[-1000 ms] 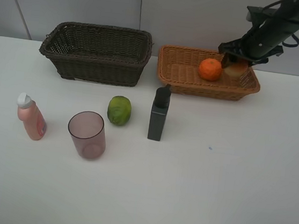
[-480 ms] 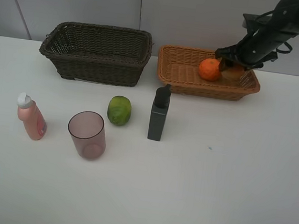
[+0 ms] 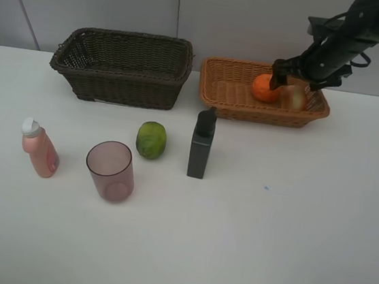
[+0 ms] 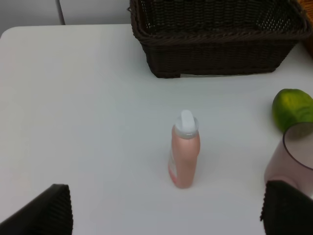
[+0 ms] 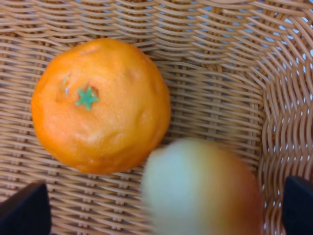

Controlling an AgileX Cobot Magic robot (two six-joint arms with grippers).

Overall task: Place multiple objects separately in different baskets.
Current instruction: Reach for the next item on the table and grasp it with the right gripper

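Next, my right gripper moves next to the dark grey bottle beside the green fruit and closes on the upper part of the bottle's body (image 3: 203, 139).
My right gripper (image 3: 296, 81) is open above the orange-tan basket (image 3: 230, 100). The pale yellow-tan round fruit (image 3: 294, 97) is free of the fingers, blurred, just below them inside that basket, beside the orange mandarin (image 3: 264, 87). The right wrist view shows the mandarin (image 5: 100, 105), the blurred fruit (image 5: 203, 188) and the spread gripper (image 5: 161, 210). The green fruit (image 3: 151, 140), dark grey bottle (image 3: 201, 145), mauve cup (image 3: 110, 171) and pink bottle (image 3: 38, 148) stand on the table. My left gripper (image 4: 166, 213) is open and empty, short of the pink bottle (image 4: 185, 156).
The dark brown basket (image 3: 121, 79) stands at the back left with nothing visible inside; it also shows in the left wrist view (image 4: 215, 39). The white table (image 3: 268, 233) stretches bare over the front and right. A wall runs behind the baskets.
My right gripper has moved slightly left over the tan basket and opened. The pale yellow-tan fruit has left the fingers and dropped in beside the mandarin.
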